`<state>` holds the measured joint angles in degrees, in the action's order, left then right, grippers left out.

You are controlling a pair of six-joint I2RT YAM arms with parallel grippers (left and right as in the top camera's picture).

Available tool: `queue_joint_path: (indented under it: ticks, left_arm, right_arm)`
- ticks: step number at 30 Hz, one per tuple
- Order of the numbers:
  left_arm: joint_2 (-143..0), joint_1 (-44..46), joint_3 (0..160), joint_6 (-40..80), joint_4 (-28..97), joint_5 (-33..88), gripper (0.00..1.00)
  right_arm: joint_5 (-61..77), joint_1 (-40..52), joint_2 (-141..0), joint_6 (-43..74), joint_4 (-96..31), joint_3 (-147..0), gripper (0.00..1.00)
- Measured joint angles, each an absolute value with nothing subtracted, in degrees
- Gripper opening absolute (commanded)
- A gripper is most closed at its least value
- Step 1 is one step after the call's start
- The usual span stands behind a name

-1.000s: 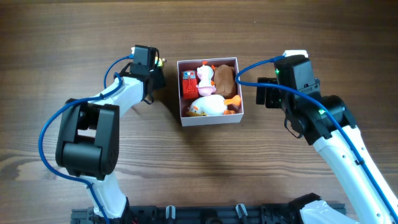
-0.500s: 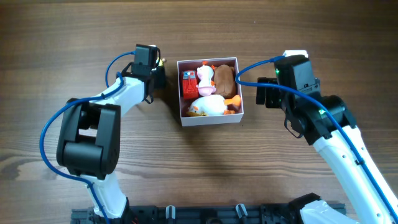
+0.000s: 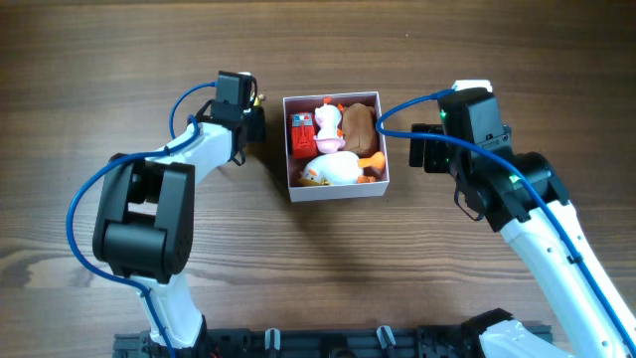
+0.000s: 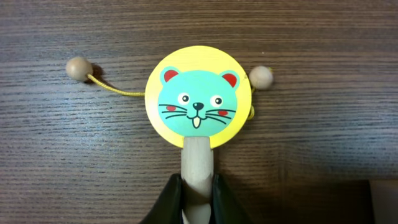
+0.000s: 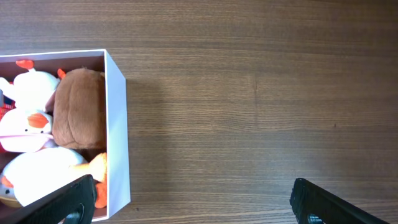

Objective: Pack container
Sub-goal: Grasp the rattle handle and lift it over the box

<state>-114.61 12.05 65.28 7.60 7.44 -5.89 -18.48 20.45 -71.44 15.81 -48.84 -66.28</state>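
Note:
Next, I let go of the yellow drum rattle, still lying on the table beside the box, with my left gripper in the box (image 3: 310, 165), between the red toy and the white duck.
The container (image 3: 336, 192) is a square white-walled box at the table's middle; it also shows in the right wrist view (image 5: 117, 124). It holds a white duck (image 3: 331, 169), a brown plush (image 3: 359, 125), a white and pink toy (image 3: 326, 121) and a red toy (image 3: 300, 134). My left gripper (image 4: 198, 190) is shut on the wooden handle of a yellow drum rattle (image 4: 198, 106) with a teal cat face and two bead strikers, lying on the table left of the box (image 3: 256, 98). My right gripper (image 5: 193, 202) is open and empty, just right of the box.
The wooden table (image 3: 328, 268) surrounds the box. The rattle's beads (image 4: 79, 67) lie on either side of its disc on thin cord. A dark edge shows at the lower right of the left wrist view (image 4: 382, 202).
The left arm has shifted very slightly to the right between the oldest frame and now. The right arm and the box contents have not moved.

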Motion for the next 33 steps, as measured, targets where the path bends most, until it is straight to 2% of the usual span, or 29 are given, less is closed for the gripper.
queue_joint_path:
  ticks: [7,11,19,22,26,33]
  left_arm:
    - [-113.5,12.1,65.3,7.6,8.5,-7.0,0.04]
    - [-107.3,12.5,65.3,7.6,10.0,-7.6,0.04]
    - [-91.1,22.9,65.3,8.0,17.7,-8.3,0.04]
    - [-89.2,28.0,65.4,11.6,24.3,-8.7,0.04]
    - [-89.1,33.6,65.4,22.4,35.6,-8.8,0.04]
    - [-89.1,39.3,65.4,30.4,40.4,-7.1,0.04]
  right_arm:
    - [-18.5,20.4,-71.4,15.8,-48.8,-66.3,0.99]
    - [-18.5,20.4,-71.4,15.8,-48.8,-66.3,1.00]
    - [-18.5,20.4,-71.4,15.8,-48.8,-66.3,1.00]
    - [-18.5,20.4,-71.4,15.8,-48.8,-66.3,0.99]
    - [-18.5,20.4,-71.4,15.8,-48.8,-66.3,0.99]
    - [-18.5,20.4,-71.4,15.8,-48.8,-66.3,0.99]
